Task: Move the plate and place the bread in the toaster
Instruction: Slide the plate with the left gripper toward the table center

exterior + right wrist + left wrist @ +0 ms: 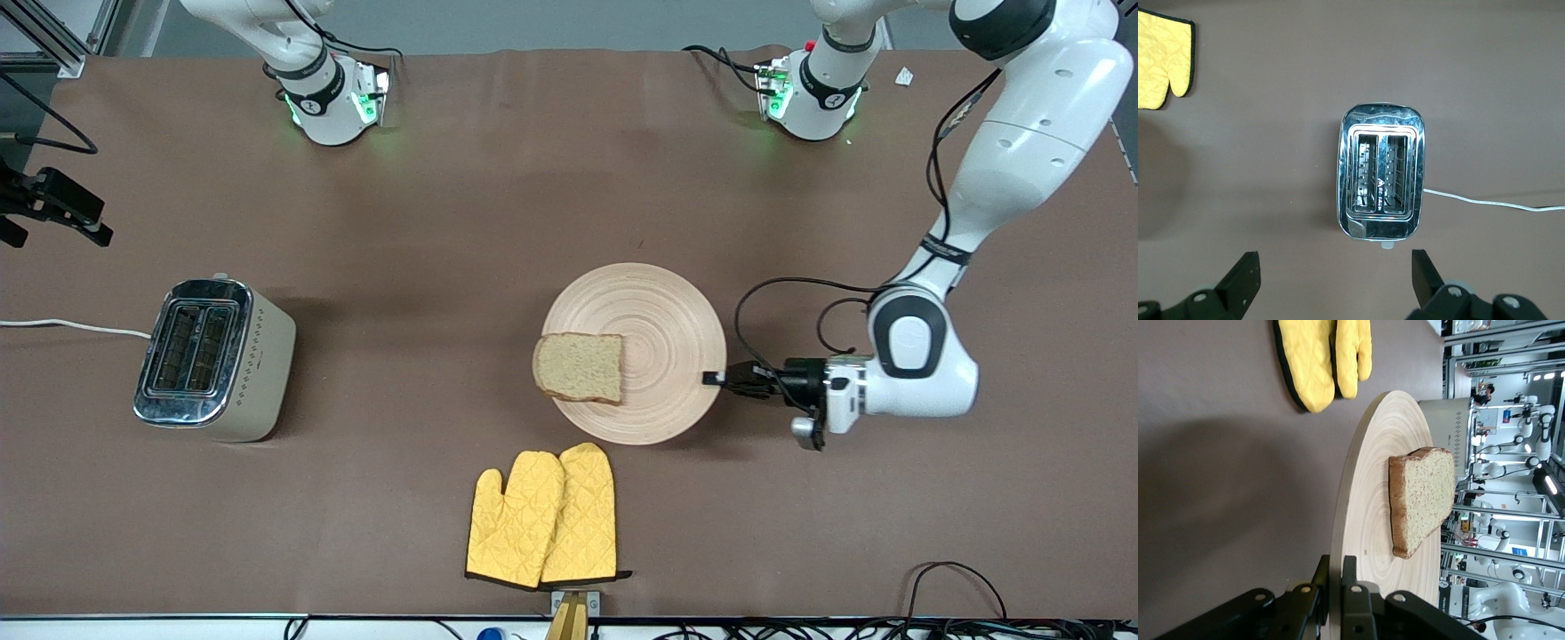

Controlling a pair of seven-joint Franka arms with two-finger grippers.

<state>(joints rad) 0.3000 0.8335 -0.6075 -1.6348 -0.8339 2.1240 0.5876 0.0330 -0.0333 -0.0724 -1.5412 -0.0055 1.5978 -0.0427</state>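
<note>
The robot's left gripper needs to release the plate on the table straight (pixel 578 338) behind the yellow oven mitts, nearer the toaster.
The pale wooden plate (pixel 662 333) is held up over the table's middle with the bread (pixel 580 366) on the part of it toward the right arm's end. My left gripper (pixel 716 378) is shut on the plate's rim at the edge toward the left arm's end. In the left wrist view the left gripper (pixel 1336 577) has one finger above and one below the plate's (pixel 1368 513) edge, and the bread (pixel 1421 497) lies flat on it. The toaster (pixel 209 356) stands toward the right arm's end with both slots empty. My right gripper (pixel 1335 277) is open and empty, high over the toaster (pixel 1382 180).
A pair of yellow oven mitts (pixel 544 516) lies nearer to the front camera than the plate, close to its rim. The toaster's white cord (pixel 71 327) runs off the table's end. My right gripper sticks in near that end.
</note>
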